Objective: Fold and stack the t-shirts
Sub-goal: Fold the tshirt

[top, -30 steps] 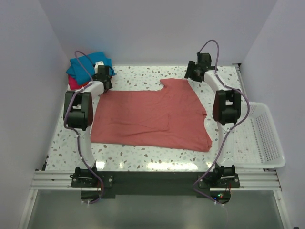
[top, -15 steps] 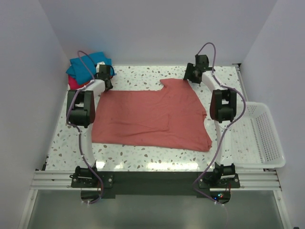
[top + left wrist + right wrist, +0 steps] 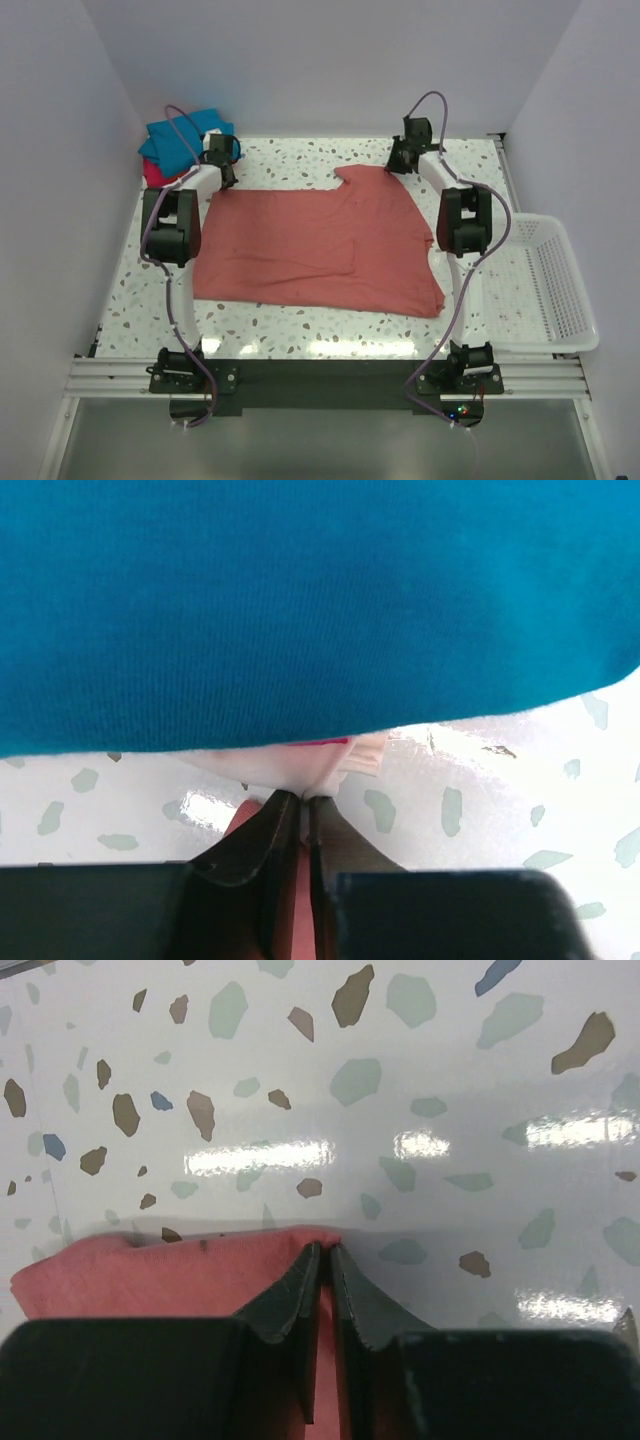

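The robot's left gripper is pinching the pale edge of the stack's bottom t-shirt, so it should open and take just the salmon-pink t-shirt's corner [image 3: 243,817].
A salmon-pink t-shirt [image 3: 320,240] lies spread flat across the table. My left gripper [image 3: 222,172] is at its far left corner. In the left wrist view that gripper [image 3: 303,798] is shut, with salmon cloth [image 3: 298,900] pinched between the jaws. My right gripper [image 3: 400,160] is at the shirt's far right corner. In the right wrist view it [image 3: 326,1250] is shut on the salmon edge [image 3: 150,1280]. Folded teal-blue [image 3: 180,135] and magenta [image 3: 155,174] t-shirts are stacked at the back left. The teal one [image 3: 300,600] fills the upper left wrist view.
A white mesh basket [image 3: 560,290] hangs off the table's right side. The walls stand close behind and beside the table. The folded stack sits just beyond my left gripper. Speckled tabletop [image 3: 400,1080] shows beyond my right gripper.
Both grippers have closed on the salmon shirt's far edge. Both arms have shifted slightly down toward the table. The shirt itself has not moved.
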`<state>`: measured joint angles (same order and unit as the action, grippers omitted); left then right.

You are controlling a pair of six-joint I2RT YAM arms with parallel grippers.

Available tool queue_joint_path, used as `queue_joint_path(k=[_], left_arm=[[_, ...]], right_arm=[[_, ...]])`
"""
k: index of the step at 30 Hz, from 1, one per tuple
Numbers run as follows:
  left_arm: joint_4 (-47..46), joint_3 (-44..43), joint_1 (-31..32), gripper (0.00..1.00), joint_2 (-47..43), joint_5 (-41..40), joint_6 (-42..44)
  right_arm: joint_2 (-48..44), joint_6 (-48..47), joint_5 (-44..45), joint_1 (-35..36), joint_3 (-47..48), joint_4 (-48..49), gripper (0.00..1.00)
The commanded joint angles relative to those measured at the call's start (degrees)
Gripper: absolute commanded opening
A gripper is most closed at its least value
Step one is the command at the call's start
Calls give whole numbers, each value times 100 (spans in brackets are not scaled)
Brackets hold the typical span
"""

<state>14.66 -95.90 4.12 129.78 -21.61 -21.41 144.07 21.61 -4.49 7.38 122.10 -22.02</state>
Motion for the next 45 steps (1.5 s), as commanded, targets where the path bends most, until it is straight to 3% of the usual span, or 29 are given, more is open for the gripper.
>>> queue_joint_path(k=[1,5,29,32,35,45], left_arm=[[108,53,-16,10,-75,-230,93],[11,71,-16,1,-180,-239,172],[-306,168,-43,0,-814,-98,330],[-253,203,-43,23,-726,-54,243],[-113,186,-43,31,-585,-37,102],[204,36,-34,36,-339,-46,-56]], right_arm=[[-151,98,-148,62,-213,101,10],[-327,142,-113,62,-310,146,0],[-1900,10,344,-87,-1110,497,0],[-1935,-25,344,-87,-1232,514,0],[-1935,-25,344,-79,-1329,558,0],[-1891,-25,317,-122,-1417,602,0]])
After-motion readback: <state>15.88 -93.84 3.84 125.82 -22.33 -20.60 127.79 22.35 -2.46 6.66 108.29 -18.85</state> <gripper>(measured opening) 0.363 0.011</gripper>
